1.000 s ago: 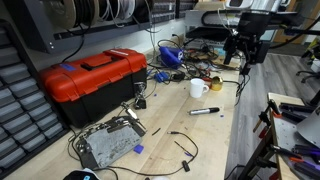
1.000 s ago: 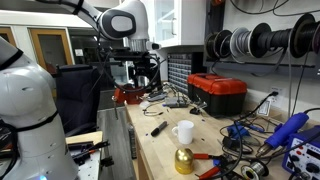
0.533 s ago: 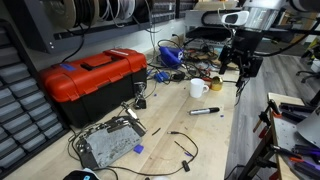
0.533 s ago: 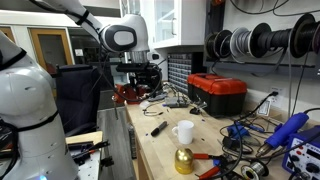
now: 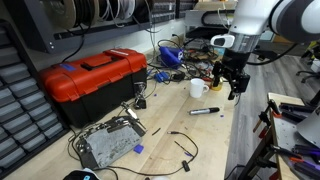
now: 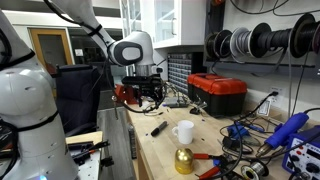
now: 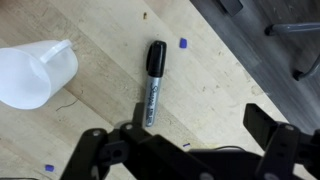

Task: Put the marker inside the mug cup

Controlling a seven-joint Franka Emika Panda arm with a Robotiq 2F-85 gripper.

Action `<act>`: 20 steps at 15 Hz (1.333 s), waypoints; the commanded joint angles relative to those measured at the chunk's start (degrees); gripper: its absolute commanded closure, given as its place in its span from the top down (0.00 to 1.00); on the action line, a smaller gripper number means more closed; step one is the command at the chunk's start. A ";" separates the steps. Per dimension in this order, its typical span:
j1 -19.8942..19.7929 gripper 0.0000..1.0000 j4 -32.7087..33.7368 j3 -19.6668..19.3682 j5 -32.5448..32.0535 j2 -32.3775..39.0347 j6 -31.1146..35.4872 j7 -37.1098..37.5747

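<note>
Next, my gripper goes to the marker's grey body [image 5: 196,112] [image 7: 151,113], near the end away from its black cap, and closes there.
The marker [image 7: 153,82] lies flat on the wooden table, black cap at the far end, clear of the jaws in the wrist view. It also shows in both exterior views [image 5: 205,111] [image 6: 158,128]. The white mug cup [image 5: 198,88] [image 6: 183,132] stands upright beside it, and in the wrist view [image 7: 30,75] it is at the left edge. My gripper [image 5: 230,88] [image 6: 150,97] [image 7: 185,140] is open and empty. It hangs above the table near the marker and touches nothing.
A red toolbox [image 5: 95,80] [image 6: 218,92] stands at the wall. A gold round object [image 5: 215,85] sits behind the mug. Tangled wires [image 5: 175,60] and a metal board [image 5: 108,142] lie around. The table edge [image 5: 240,130] runs close by.
The arm has come down and moved in over the table toward the marker. The marker and mug have not moved.
</note>
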 commanded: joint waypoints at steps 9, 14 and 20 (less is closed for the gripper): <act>-0.32 1.00 4.20 1.48 0.34 10.95 6.42 -0.73; -1.19 1.00 7.28 2.38 -0.06 15.52 8.10 -1.08; -3.22 1.00 9.53 3.50 -0.11 20.55 9.85 -1.68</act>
